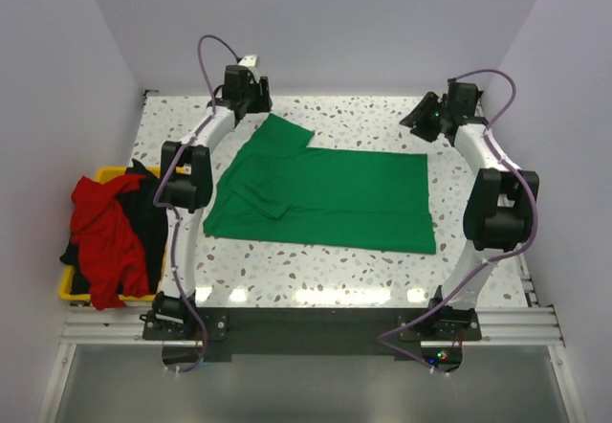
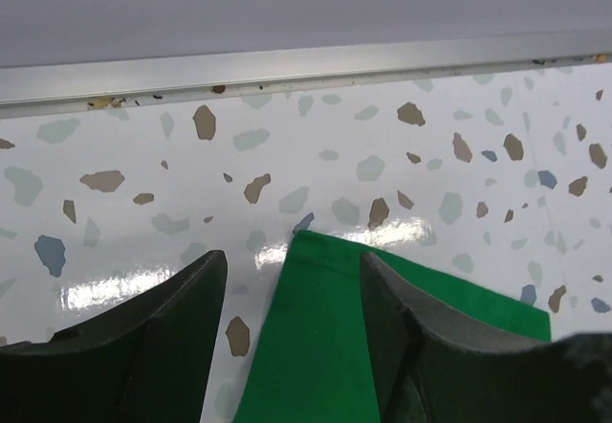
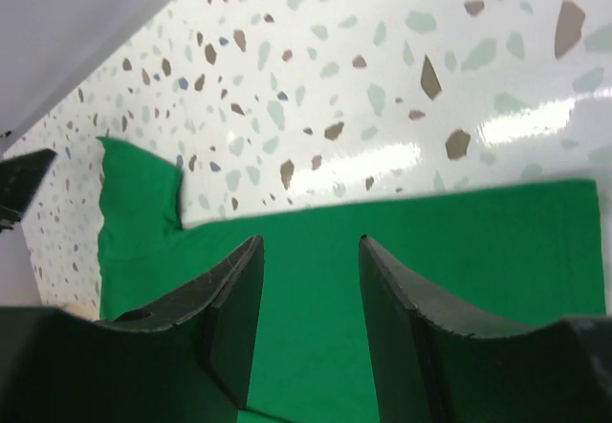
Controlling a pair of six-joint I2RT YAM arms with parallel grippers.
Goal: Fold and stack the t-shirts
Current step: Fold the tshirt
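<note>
Next, I close my right gripper on the back hem corner (image 1: 425,156) (image 3: 591,186) of the green t-shirt, at the end of the shirt away from the yellow bin.
A bright green t-shirt (image 1: 330,193) lies spread flat on the speckled table, one sleeve (image 1: 287,128) pointing to the back left. My left gripper (image 1: 256,105) hovers over that sleeve's tip, and it is open. In the left wrist view the green sleeve (image 2: 325,346) lies flat on the table between the left gripper's (image 2: 292,258) fingers, partly under the right one. My right gripper (image 1: 421,122) is open above the shirt's back right corner. The right wrist view shows only green cloth (image 3: 306,346) below the right gripper's (image 3: 310,243) parted fingers. A red shirt (image 1: 110,232) and a black shirt (image 1: 148,198) are heaped at the left.
A yellow bin (image 1: 65,287) at the table's left edge holds the red and black shirts. The back wall and its metal rail (image 2: 287,64) run close behind the left gripper. Side walls close in the table on both sides.
</note>
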